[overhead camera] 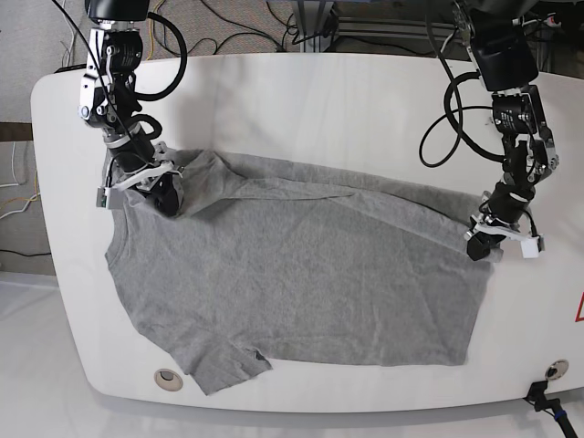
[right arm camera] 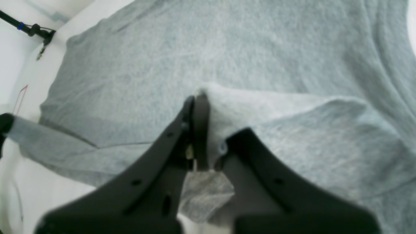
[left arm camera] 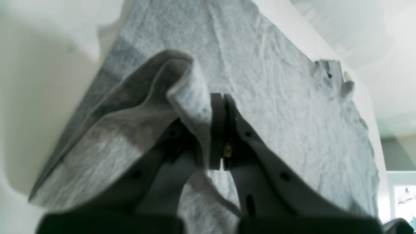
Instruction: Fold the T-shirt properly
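Note:
Next, I release the pinched fold, now at the shirt's upper corner, on the flat grey cloth [overhead camera: 165, 266] between the fingertips of my right gripper and the front sleeve.
A grey T-shirt [overhead camera: 301, 265] lies spread across the white table [overhead camera: 319, 100], with a sleeve [overhead camera: 224, 370] pointing toward the front edge. My right gripper [overhead camera: 169, 196] is at the shirt's upper left corner, shut on a pinched fold of cloth. The right wrist view shows its fingertips [right arm camera: 198, 96] closed with grey fabric [right arm camera: 195, 48] bunched between and draped over one finger. My left gripper [overhead camera: 484, 239] is at the shirt's right edge. Seen from the left wrist, that gripper [left arm camera: 221, 97] is shut on a raised fold of the shirt [left arm camera: 276, 97].
Black cables [overhead camera: 228, 36] trail along the far side of the table. Two round holes [overhead camera: 166, 377] sit near the table's front edge. A red mark [overhead camera: 578, 310] shows at the right edge. A black jointed rod reaches into the top left corner of the right wrist view.

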`<move>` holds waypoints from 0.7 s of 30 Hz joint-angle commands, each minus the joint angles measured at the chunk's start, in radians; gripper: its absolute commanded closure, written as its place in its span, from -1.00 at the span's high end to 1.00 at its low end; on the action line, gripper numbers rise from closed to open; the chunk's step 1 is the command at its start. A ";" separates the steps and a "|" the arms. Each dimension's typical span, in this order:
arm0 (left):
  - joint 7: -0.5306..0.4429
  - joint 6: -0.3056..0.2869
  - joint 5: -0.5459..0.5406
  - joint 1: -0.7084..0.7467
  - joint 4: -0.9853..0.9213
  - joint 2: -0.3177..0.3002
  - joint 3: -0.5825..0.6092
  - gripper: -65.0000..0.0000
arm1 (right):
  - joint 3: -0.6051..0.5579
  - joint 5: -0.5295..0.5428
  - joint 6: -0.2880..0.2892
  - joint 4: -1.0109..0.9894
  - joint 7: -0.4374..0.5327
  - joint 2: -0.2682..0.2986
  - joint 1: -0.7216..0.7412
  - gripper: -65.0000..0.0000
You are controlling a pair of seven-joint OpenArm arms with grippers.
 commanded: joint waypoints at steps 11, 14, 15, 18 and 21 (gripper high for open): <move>-0.068 -0.011 -0.013 -0.059 -0.054 -0.012 0.018 -1.00 | 0.000 0.012 0.016 -0.143 0.024 0.024 0.170 -1.00; -0.114 -0.011 0.052 -0.057 -0.054 -0.009 0.018 -1.00 | -0.023 0.012 0.016 -0.172 0.024 0.044 0.203 -1.00; -0.126 -0.011 0.075 -0.057 -0.052 -0.007 0.018 -1.00 | -0.034 0.012 0.016 -0.182 0.024 0.059 0.210 -1.00; -0.146 -0.011 0.110 -0.057 -0.052 -0.006 0.019 -1.00 | -0.057 0.012 0.016 -0.206 0.024 0.079 0.229 -1.00; -0.146 -0.011 0.113 -0.057 -0.052 -0.006 0.019 -1.00 | -0.060 0.011 0.016 -0.231 0.025 0.081 0.235 -1.00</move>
